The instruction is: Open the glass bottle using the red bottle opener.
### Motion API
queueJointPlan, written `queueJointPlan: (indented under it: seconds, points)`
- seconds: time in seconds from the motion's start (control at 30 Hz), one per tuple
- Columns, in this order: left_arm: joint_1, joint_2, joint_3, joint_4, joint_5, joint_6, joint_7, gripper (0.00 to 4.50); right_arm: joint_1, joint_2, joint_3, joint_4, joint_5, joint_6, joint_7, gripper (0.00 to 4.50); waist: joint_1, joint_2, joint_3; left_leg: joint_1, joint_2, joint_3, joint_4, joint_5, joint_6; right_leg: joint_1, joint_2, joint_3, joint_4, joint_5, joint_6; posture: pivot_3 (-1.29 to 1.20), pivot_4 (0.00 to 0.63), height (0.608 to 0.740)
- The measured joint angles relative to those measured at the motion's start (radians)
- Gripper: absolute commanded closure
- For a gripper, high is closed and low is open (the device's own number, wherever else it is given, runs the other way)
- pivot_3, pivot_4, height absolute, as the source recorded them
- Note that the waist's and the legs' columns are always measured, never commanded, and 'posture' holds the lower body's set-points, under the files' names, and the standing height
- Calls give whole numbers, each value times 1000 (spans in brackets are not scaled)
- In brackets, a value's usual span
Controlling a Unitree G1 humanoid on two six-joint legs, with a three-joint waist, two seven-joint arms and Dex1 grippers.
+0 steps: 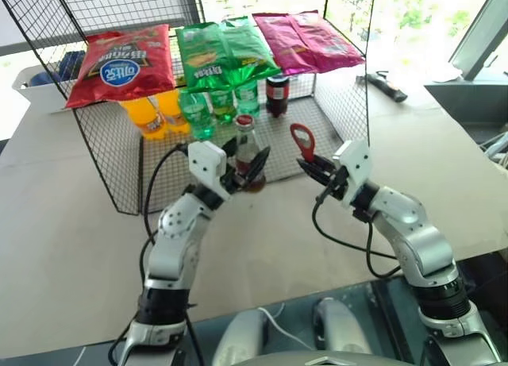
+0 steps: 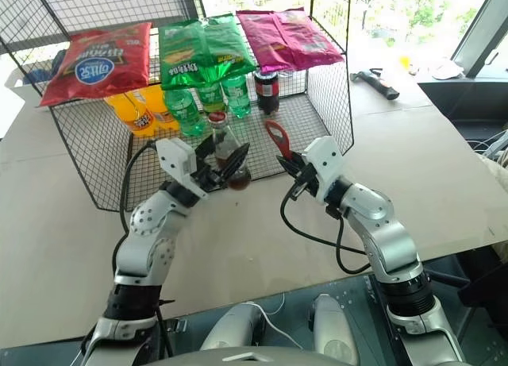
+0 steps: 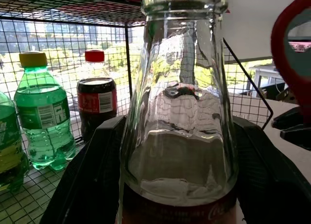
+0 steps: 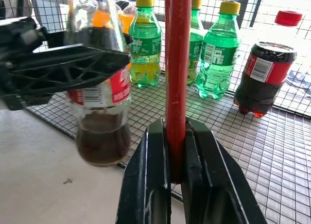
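Observation:
Next, my left gripper sets the glass bottle down and takes it by the neck (image 1: 246, 133) first, as it holds it around the label, well below the cap.
The glass bottle (image 1: 246, 144) stands upright between my arms at the front edge of the wire rack, with a red cap on top, a red label and dark liquid low inside. My left gripper (image 1: 248, 169) is shut on it around the label, one black finger (image 4: 73, 68) on each side. Just right of the bottle, my right gripper (image 1: 311, 164) is shut on the handle of the red bottle opener (image 1: 302, 140). The opener points upward, its ring head about level with the bottle's neck and a short gap away. In the right wrist view the opener (image 4: 177, 63) rises straight from between the fingers.
A wire rack (image 1: 119, 167) stands behind, with three snack bags (image 1: 226, 52) on its top. Inside it are green bottles (image 1: 198, 112), orange bottles (image 1: 147, 116) and a dark cola bottle (image 1: 277, 94). A tool (image 1: 386, 86) lies at the table's far right.

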Motion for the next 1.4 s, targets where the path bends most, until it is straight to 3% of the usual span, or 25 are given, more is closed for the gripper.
queueJointPlan:
  seconds: [0.23,0.57,0.63,0.73,1.4]
  points:
    - [105,-14,-7,-20,10,-28,-8,2104,-3,0,-1,30,-5,-17,10,4500,0,0,0,0,0,0,0,0,0,0,0,0,0,0,0,0,150,739]
    - [140,-44,-5,14,-26,-112,-63,2104,-17,-1,-1,46,-6,-37,29,4500,2,0,0,0,0,1,0,0,0,0,0,0,0,0,0,0,150,739]
    - [144,-44,-3,15,-42,-112,-74,1095,-17,-1,-1,51,-7,-37,30,4500,2,0,0,0,0,1,0,0,0,0,0,0,0,0,0,0,150,739]
    - [149,-44,-7,17,-54,-112,-91,86,-18,0,-1,59,-11,-38,30,4500,1,0,0,0,0,1,0,0,0,0,0,1,0,0,0,0,150,739]
    - [130,-25,-6,-68,-108,-63,-85,86,-18,8,-1,69,-17,-46,34,4500,0,0,0,1,0,1,0,0,0,0,0,1,1,0,0,0,150,739]
